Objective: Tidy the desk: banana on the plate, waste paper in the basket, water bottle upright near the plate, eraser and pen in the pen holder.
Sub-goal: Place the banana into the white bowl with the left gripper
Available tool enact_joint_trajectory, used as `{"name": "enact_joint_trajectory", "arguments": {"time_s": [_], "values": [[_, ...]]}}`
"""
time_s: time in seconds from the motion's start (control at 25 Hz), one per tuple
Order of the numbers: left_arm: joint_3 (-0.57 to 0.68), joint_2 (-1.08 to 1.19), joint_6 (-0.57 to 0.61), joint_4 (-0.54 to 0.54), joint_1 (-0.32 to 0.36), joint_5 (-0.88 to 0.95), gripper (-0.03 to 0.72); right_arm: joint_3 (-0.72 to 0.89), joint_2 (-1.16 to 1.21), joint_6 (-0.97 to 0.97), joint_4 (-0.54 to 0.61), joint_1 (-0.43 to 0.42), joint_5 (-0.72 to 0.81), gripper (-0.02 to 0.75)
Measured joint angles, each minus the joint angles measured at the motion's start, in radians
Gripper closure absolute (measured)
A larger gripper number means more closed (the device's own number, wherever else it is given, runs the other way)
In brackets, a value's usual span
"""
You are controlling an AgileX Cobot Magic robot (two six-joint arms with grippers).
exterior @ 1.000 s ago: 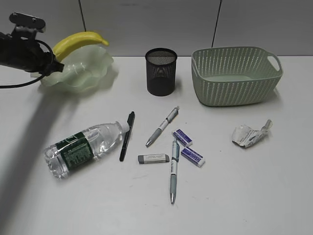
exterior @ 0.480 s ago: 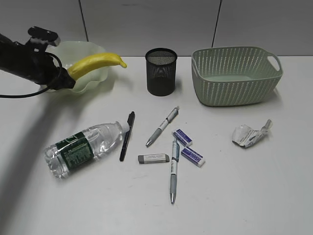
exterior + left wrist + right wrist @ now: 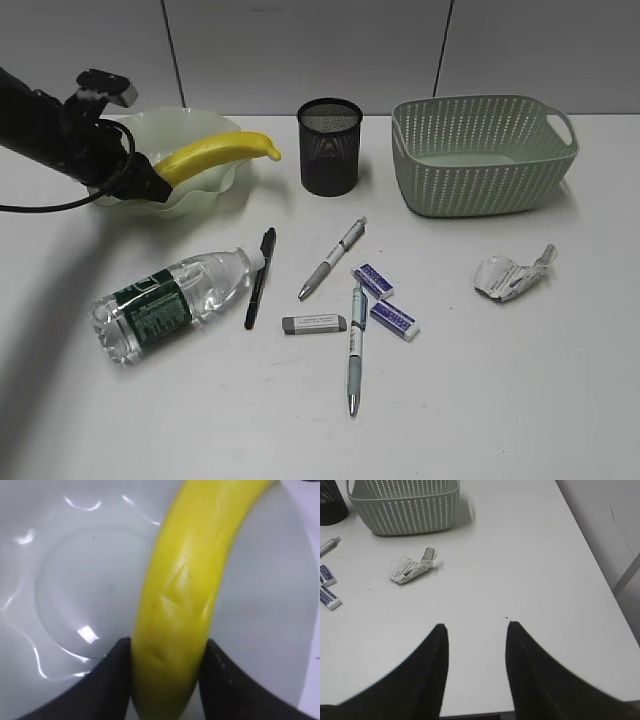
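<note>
Next, my left gripper releases the banana, now held above the plate, across the hollow of the pale green ruffled plate [image 3: 155, 163], with one end on its wavy rim.
My left gripper [image 3: 150, 182] is shut on the yellow banana [image 3: 222, 152] and holds it over the pale green ruffled plate [image 3: 215, 185]; the banana's free end sticks out right past the rim. The left wrist view shows the banana [image 3: 185, 580] between my jaws [image 3: 167, 652] above the plate's bowl [image 3: 75, 585]. The water bottle [image 3: 170, 302] lies on its side. Pens [image 3: 260, 277] [image 3: 333, 257] [image 3: 355, 347] and erasers [image 3: 314, 324] [image 3: 372, 281] [image 3: 393, 320] lie mid-desk. The waste paper [image 3: 512, 273] [image 3: 412, 567] lies right. My right gripper [image 3: 475, 627] is open and empty over bare desk.
The black mesh pen holder [image 3: 329, 146] stands at the back centre. The green perforated basket [image 3: 482, 152] [image 3: 405, 502] stands at the back right, behind the waste paper. The desk's right edge [image 3: 600, 565] runs close beside my right gripper.
My left gripper has carried the banana rightward and down, from above the plate's left side to low over the plate. The plate has shifted toward the front too; the rest is unmoved.
</note>
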Motion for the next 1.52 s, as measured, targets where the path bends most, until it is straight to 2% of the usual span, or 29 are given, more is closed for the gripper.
{"name": "enact_joint_trajectory", "arguments": {"time_s": [0.32, 0.48, 0.68, 0.8, 0.96, 1.16, 1.52], "values": [[0.000, -0.087, -0.021, 0.006, 0.000, -0.049, 0.381, 0.000, 0.000, 0.000, 0.000, 0.000, 0.000, 0.421], [-0.002, -0.118, -0.099, 0.035, 0.018, -0.091, 0.381, 0.000, 0.000, 0.000, 0.000, 0.000, 0.000, 0.421], [-0.002, -0.119, -0.307, 0.175, 0.053, -0.108, 0.381, 0.000, 0.000, 0.000, 0.000, 0.000, 0.000, 0.421], [-0.002, -0.119, -0.349, 0.226, 0.057, -0.110, 0.381, 0.000, 0.000, 0.000, 0.000, 0.000, 0.000, 0.421], [-0.002, -0.119, -0.395, 0.240, 0.057, -0.111, 0.380, 0.000, 0.000, 0.000, 0.000, 0.000, 0.000, 0.421], [-0.002, -0.119, -0.409, 0.240, 0.057, -0.114, 0.239, 0.000, 0.000, 0.000, 0.000, 0.000, 0.000, 0.421], [-0.001, -0.268, -0.418, 0.241, 0.057, -0.023, 0.212, 0.000, 0.000, 0.000, 0.000, 0.000, 0.000, 0.421]]}}
